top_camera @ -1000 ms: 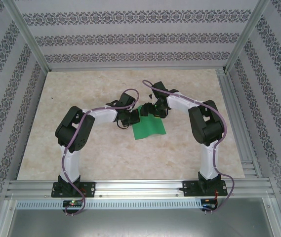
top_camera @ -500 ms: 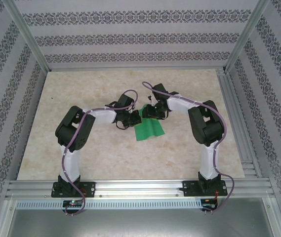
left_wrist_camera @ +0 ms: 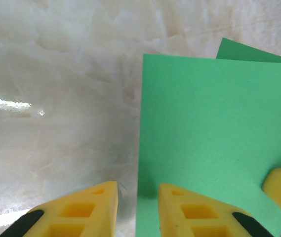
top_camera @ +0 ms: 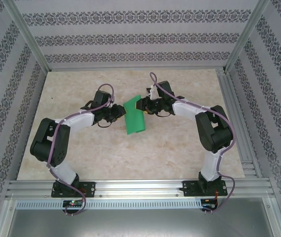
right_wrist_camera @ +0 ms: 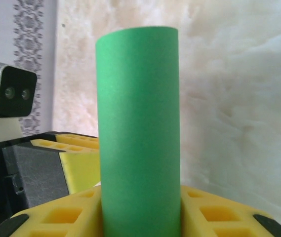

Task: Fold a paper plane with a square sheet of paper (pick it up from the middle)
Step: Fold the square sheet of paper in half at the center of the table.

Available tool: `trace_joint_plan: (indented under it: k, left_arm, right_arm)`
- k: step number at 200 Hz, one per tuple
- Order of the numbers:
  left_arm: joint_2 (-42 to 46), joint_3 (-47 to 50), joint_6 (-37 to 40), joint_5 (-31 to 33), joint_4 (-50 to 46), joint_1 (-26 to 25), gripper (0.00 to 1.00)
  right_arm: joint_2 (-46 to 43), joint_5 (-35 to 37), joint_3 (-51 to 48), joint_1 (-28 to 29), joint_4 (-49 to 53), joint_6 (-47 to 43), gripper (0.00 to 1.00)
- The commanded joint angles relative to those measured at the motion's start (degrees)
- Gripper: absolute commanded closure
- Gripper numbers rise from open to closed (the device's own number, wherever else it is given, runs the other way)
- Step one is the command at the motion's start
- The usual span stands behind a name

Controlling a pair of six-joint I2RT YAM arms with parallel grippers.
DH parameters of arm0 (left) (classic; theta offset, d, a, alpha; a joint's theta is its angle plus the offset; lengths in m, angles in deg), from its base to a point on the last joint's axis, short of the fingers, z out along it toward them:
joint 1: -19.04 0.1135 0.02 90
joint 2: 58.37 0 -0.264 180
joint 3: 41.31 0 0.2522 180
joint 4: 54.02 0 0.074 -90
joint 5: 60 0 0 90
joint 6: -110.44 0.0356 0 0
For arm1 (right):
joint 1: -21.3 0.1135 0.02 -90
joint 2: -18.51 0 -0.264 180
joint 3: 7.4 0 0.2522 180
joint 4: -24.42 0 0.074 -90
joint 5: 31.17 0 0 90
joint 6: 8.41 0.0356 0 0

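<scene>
The sheet's back layer is crooked and its straight edge lies loose in my left gripper's gap, so I need to move that gripper in and pinch that straight edge (left_wrist_camera: 141,158).
The square sheet of paper (top_camera: 134,121) is bright green and bent into a loose curl above the table's middle. My right gripper (top_camera: 142,106) is open around its upper end. In the right wrist view the sheet (right_wrist_camera: 138,123) rises as a rounded roll between the spread yellow fingers of that gripper (right_wrist_camera: 140,210). My left gripper (top_camera: 117,112) sits just left of the paper, open. In the left wrist view the sheet's (left_wrist_camera: 219,138) straight left edge runs through the gap of that gripper (left_wrist_camera: 138,202), and neither pad presses it. The paper plane is out of view.
The marble-pattern table (top_camera: 81,148) has free room on every side of the paper. Patterned walls and an aluminium frame (top_camera: 234,94) bound it. The left gripper's fingers (right_wrist_camera: 83,165) sit close beside the roll in the right wrist view.
The left gripper has opened, let go of the paper and drawn back left. The right gripper is open around the sheet, which has curled narrower and shifted left.
</scene>
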Motion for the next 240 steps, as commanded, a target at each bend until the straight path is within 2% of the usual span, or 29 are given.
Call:
trace_joint_plan:
  k: [1,84,105,128,157,197,217,240]
  left_arm:
    - [0.7,1.7,-0.9,-1.5,4.9,0.0,0.67]
    - [-5.0,2.4,-1.7,-5.0,9.9,-1.6,0.42]
    - [-5.8,2.5,-1.7,-6.1,10.9,-1.7,0.4]
    - [-6.2,3.0,-2.3,-7.7,13.1,-1.7,0.41]
    - [-6.3,3.8,-3.2,-8.7,15.5,-1.6,0.48]
    - [-5.9,4.7,-4.7,-10.0,18.3,-1.6,0.5]
    - [-5.6,4.8,-4.9,-10.0,19.1,-1.5,0.55]
    - [-5.5,5.7,-6.2,-10.7,22.0,-1.5,0.65]
  right_arm:
    - [0.8,-3.8,-1.1,0.1,-7.7,4.9,0.61]
    - [6.6,-6.9,-5.1,-0.9,-17.7,9.9,0.6]
    - [6.5,-7.4,-6.1,-1.4,-18.8,10.6,0.6]
    - [6.7,-7.9,-7.0,-1.9,-20.6,12.0,0.59]
    - [7.2,-8.2,-8.1,-2.7,-23.0,13.8,0.59]
    - [7.1,-8.3,-9.6,-3.6,-25.9,15.6,0.59]
    - [7.0,-8.4,-9.9,-3.9,-25.8,15.5,0.58]
    - [7.0,-8.1,-10.3,-4.1,-25.5,15.3,0.57]
